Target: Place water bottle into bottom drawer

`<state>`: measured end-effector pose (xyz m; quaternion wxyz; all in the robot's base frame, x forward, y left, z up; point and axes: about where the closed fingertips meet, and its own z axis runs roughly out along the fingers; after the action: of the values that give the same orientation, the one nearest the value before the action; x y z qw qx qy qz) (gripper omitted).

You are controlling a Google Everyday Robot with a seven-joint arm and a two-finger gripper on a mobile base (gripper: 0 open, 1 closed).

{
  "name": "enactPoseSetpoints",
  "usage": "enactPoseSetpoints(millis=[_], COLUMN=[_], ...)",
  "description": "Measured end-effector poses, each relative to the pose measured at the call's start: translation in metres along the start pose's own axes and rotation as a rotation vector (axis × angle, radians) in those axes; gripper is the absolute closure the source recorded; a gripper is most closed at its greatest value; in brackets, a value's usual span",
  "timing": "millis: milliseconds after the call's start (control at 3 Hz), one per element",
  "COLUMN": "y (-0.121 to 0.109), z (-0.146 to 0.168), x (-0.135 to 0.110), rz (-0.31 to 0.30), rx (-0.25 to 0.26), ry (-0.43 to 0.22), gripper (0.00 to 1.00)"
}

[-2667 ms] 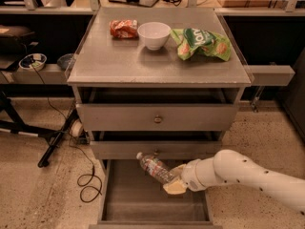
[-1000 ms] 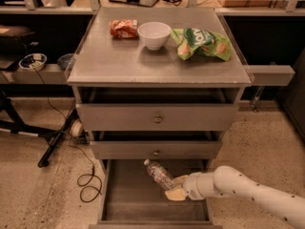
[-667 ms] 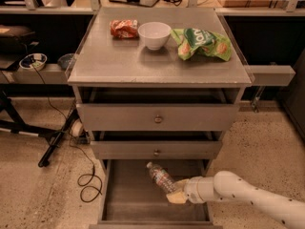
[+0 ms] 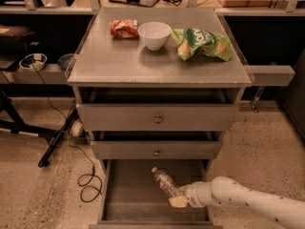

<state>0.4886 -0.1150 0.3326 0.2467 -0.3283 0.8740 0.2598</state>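
My gripper is to let go of the water bottle on the grey bottom of the bottom drawer, toward the drawer's side [image 4: 177, 190] by my arm.
The water bottle [image 4: 164, 181] is a small clear plastic bottle with a white cap, tilted with its cap up and to the left, inside the open bottom drawer [image 4: 128, 199]. My gripper [image 4: 178, 198] is shut on the bottle's lower end, with its tan fingertips [image 4: 178, 202] showing beneath it. The white arm reaches in from the lower right. The drawer is pulled out, and its grey inside shows to the left of the bottle.
The cabinet top holds a red snack packet [image 4: 124, 28], a white bowl [image 4: 154, 34] and a green chip bag [image 4: 202, 43]. The two upper drawers [image 4: 157, 119] are nearly closed. A black cable [image 4: 88, 180] lies on the floor to the left.
My gripper has lowered with the bottle deeper into the bottom drawer and moved slightly right. The bottle stays tilted in the grip.
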Motion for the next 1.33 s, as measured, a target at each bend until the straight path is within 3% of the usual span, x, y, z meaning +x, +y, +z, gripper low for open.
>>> enactPoseSetpoints(millis=[333,667,1000,1333], y=[-0.019,-0.016,-0.025,-0.047], z=[0.016,0.017,0.025,0.045], x=[0.024,0.023,0.034,0.057], rz=[0.066,0.063,0.109,0.193], rx=[0.011,0.003,0.025,0.038], ry=[0.037,0.028,0.013,0.006], gripper=[1.00,1.00,1.00,1.00])
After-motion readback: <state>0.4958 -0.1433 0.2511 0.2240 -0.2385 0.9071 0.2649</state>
